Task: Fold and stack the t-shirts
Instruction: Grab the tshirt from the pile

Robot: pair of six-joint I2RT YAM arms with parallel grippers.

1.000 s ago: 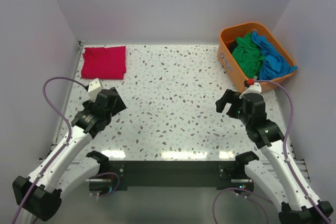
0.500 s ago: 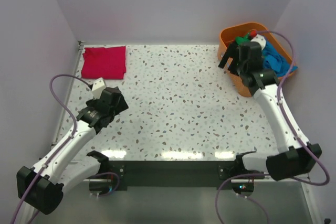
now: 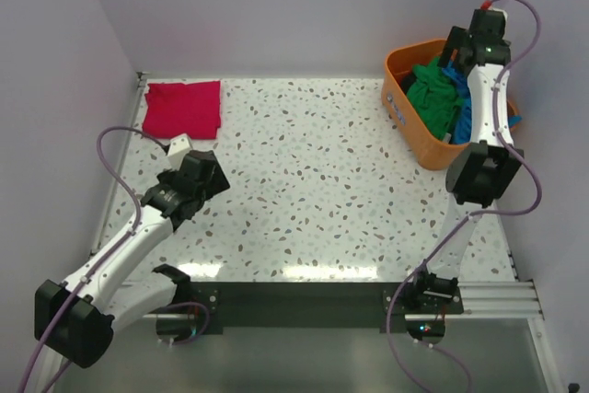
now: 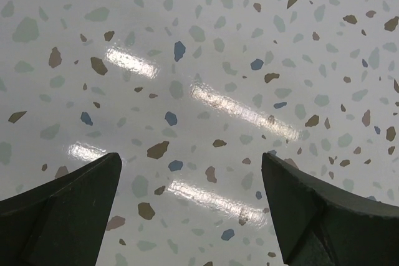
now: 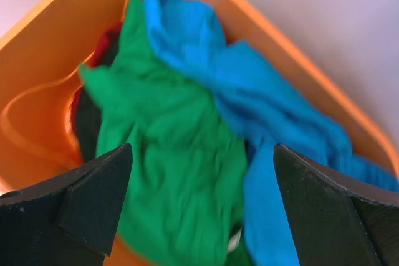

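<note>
I should next close my right gripper on the blue t-shirt's folded edge (image 3: 463, 95) (image 5: 248, 144), where it meets the green t-shirt in the middle of the orange bin.
A folded crimson red t-shirt (image 3: 183, 109) lies flat at the table's far left corner. A green t-shirt (image 3: 431, 98) and a bright blue t-shirt (image 3: 469, 115) lie crumpled in the orange bin (image 3: 401, 108) at the far right. In the right wrist view the green shirt (image 5: 168, 154) and the blue shirt (image 5: 249, 110) fill the bin (image 5: 43, 73). My right gripper (image 3: 457, 51) hangs above the bin, open and empty (image 5: 202, 172). My left gripper (image 3: 204, 175) is open and empty over bare table (image 4: 190, 166), well in front of the red shirt.
The speckled tabletop (image 3: 304, 181) lies between the red shirt and the bin. White walls close the back and both sides. The right arm's cable (image 3: 515, 16) loops above the bin. Something dark shows under the green shirt (image 5: 87, 123).
My right arm has swung from mid-table up and back, first to the bin's near side, now high over the bin. My left gripper has shifted slightly towards the table's middle.
</note>
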